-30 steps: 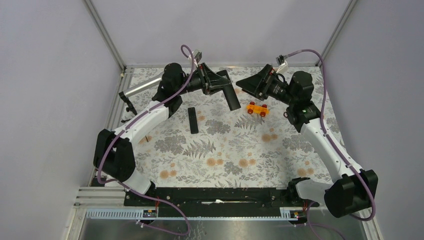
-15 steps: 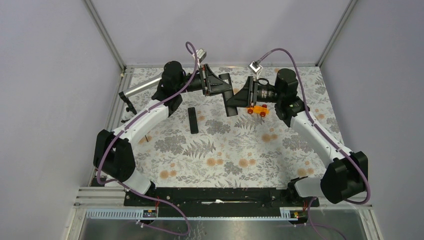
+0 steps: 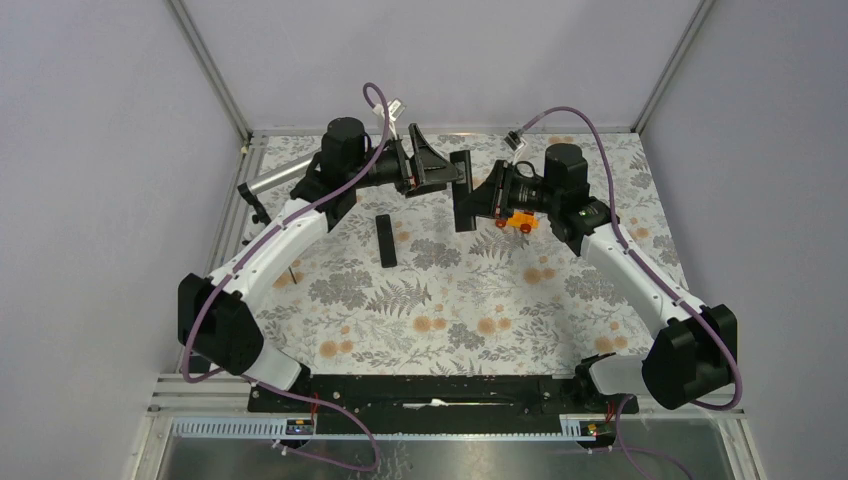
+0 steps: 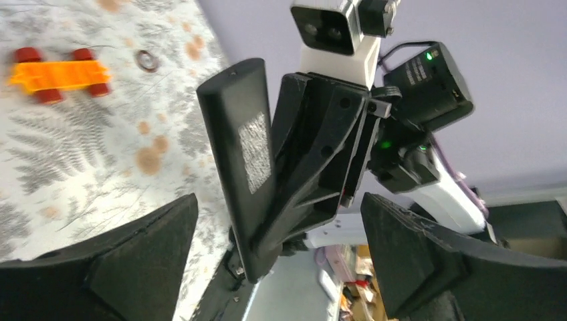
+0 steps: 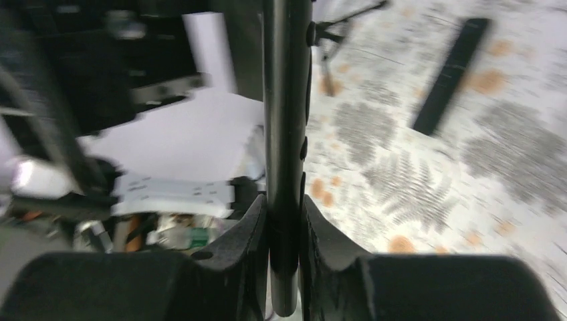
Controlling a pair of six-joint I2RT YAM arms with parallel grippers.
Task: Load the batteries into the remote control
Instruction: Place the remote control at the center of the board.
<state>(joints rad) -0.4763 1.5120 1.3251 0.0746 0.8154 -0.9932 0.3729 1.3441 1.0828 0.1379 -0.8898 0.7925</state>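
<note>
The robot's right gripper needs to release the remote control on the mat's fern print [image 3: 479,256] near the orange toy car.
The remote control [image 3: 463,203] is a black bar held in the air above the back of the table, between the two arms. My right gripper [image 3: 482,203] is shut on it. In the right wrist view the remote [image 5: 286,120] runs edge-on straight up from the right gripper [image 5: 284,231], whose pads press both its sides. In the left wrist view its plain face with a grey label [image 4: 242,147] stands in front of my left gripper [image 4: 281,267], whose jaws stand wide apart and touch nothing. From above, the left gripper [image 3: 447,170] is just left of the remote. The batteries are out of view.
A slim black bar [image 3: 386,241] [image 5: 451,73] lies flat on the floral mat left of centre. An orange toy car with red wheels [image 3: 517,220] [image 4: 59,75] sits below the right gripper. A silver tube [image 3: 285,177] lies at the back left. A small ring [image 4: 147,60] rests near the toy car.
The right arm swung in from the right and shut on the remote. The left gripper, which had held it, opened and let go, drawing back slightly.
</note>
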